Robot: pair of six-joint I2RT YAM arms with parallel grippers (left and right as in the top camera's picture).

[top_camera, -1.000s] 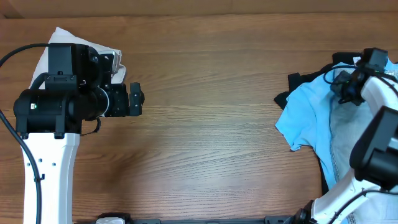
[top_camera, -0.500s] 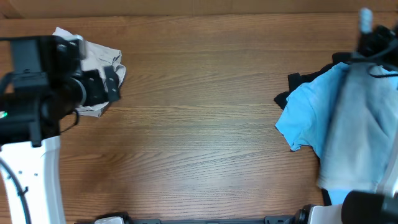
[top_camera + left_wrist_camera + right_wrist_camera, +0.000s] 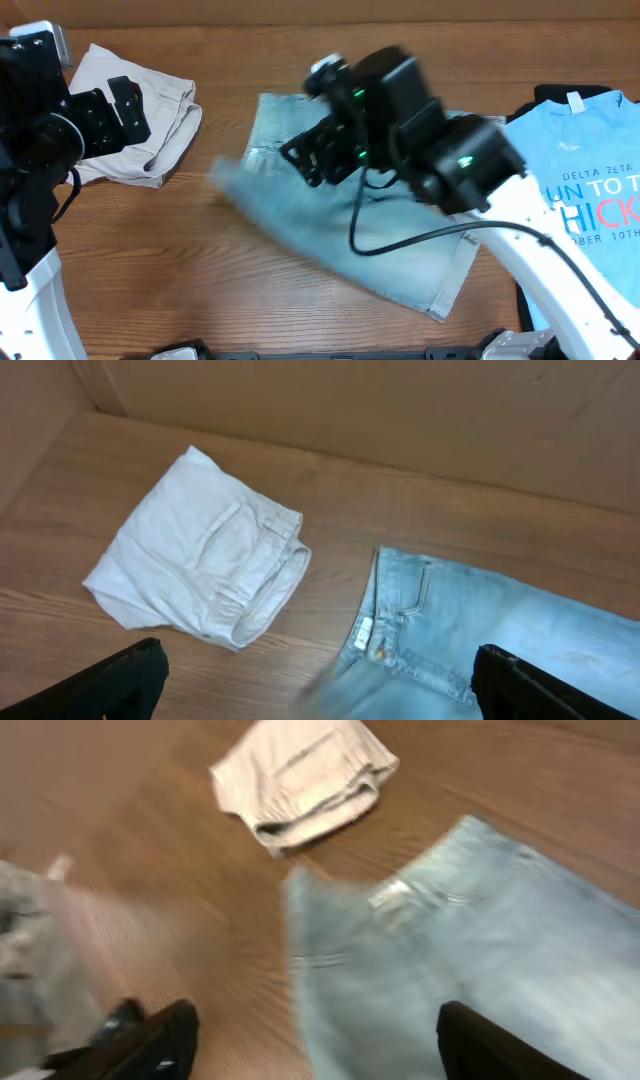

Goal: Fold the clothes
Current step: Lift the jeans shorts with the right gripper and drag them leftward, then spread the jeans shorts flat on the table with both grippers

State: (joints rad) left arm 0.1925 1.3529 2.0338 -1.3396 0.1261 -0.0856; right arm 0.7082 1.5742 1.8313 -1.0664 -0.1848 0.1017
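The denim shorts' waistband (image 3: 257,126) (image 3: 383,600) next to the far front pocket is the next place my left gripper should go to and close.
Faded light-blue denim shorts (image 3: 400,250) lie spread out, partly blurred, on the middle of the table, waistband toward the left; they also show in the left wrist view (image 3: 480,630) and the right wrist view (image 3: 470,940). My right gripper (image 3: 315,155) hangs open over their back left part, nothing between its fingers (image 3: 490,1045). Folded beige shorts (image 3: 150,130) rest at the back left. My left gripper (image 3: 110,110) stands open above them, empty, fingers (image 3: 125,680) wide apart. A sky-blue printed T-shirt (image 3: 590,190) lies at the right on a black garment (image 3: 540,95).
The right arm (image 3: 470,170) and its cable stretch across the table from the lower right. The left arm's white base (image 3: 30,290) fills the left edge. A cardboard wall (image 3: 400,410) runs behind the table. Bare wood shows between the beige shorts and the denim.
My right arm swung from the pile at the far right to the middle, brought the denim shorts onto the table and opened. The left arm drew back left, uncovering the beige shorts.
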